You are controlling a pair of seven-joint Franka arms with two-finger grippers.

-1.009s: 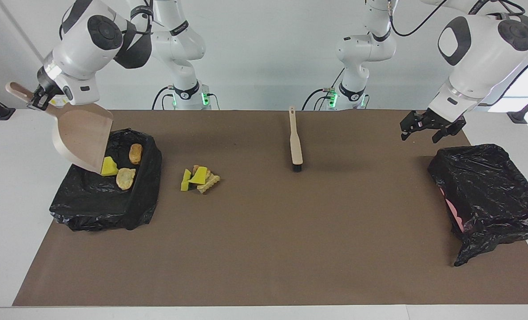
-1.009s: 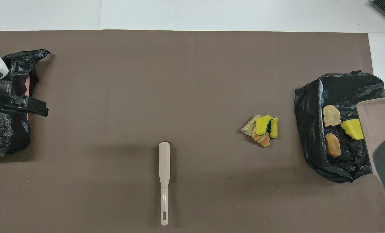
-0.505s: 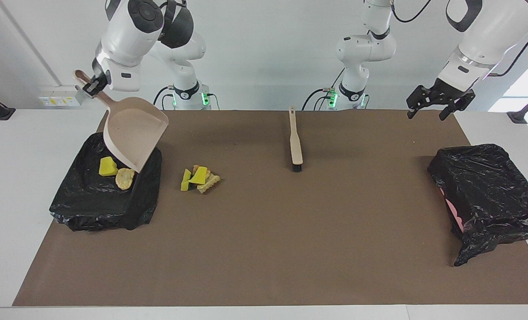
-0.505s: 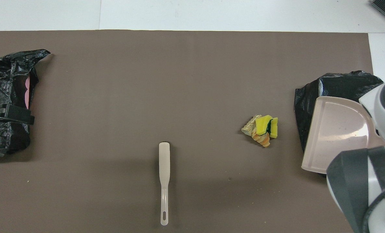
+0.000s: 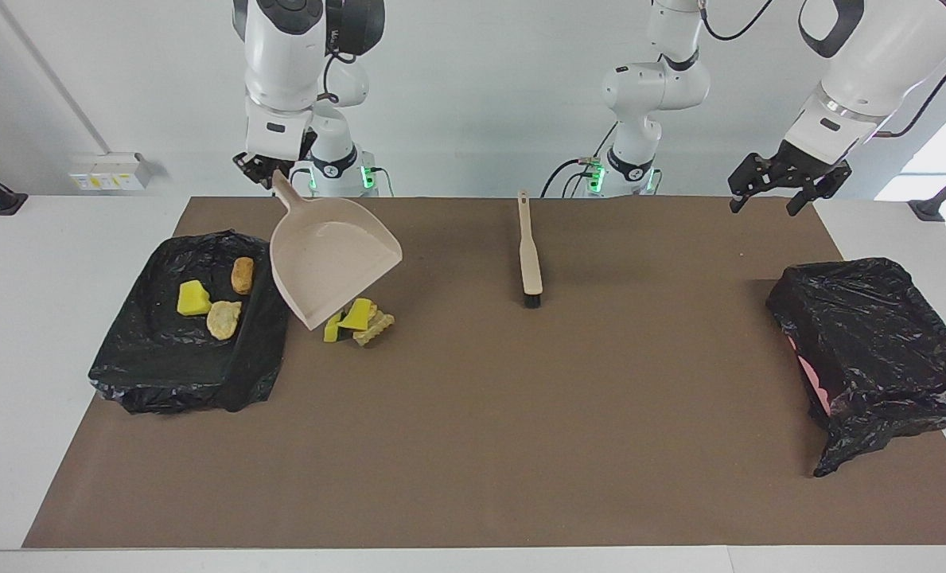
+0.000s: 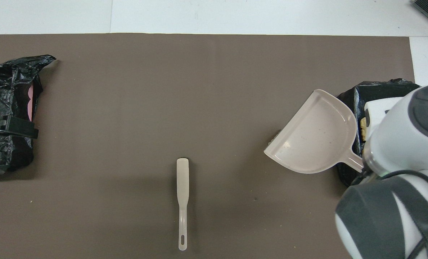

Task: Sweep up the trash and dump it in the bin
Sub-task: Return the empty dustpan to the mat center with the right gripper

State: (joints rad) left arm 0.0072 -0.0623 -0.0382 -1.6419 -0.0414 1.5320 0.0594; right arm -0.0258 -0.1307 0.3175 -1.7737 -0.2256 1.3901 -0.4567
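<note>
Next, my right gripper lets go of the beige dustpan on the bare brown mat (image 6: 193, 92) beyond the beige brush.
My right gripper (image 5: 270, 169) is shut on the handle of the beige dustpan (image 5: 331, 259), which hangs tilted in the air with its lip down over the loose trash pile (image 5: 361, 318) of yellow sponge chunks and tan lumps. In the overhead view the dustpan (image 6: 314, 135) covers nearly all of that pile. The black-lined bin (image 5: 182, 366) at the right arm's end holds a yellow sponge chunk (image 5: 192, 298), a tan lump (image 5: 223, 318) and a brown lump (image 5: 242, 274). My left gripper (image 5: 763, 205) waits open in the air above the mat's edge at the left arm's end.
The beige brush (image 5: 530, 255) lies on the brown mat (image 5: 520, 438) mid-table near the robots, also in the overhead view (image 6: 182, 194). A second black-bagged bin (image 5: 870, 342) sits at the left arm's end, with the left gripper (image 6: 8, 126) over it in the overhead view.
My right gripper has swung the dustpan off the bin and across to over the loose pile. The left gripper rose earlier and has since held still.
</note>
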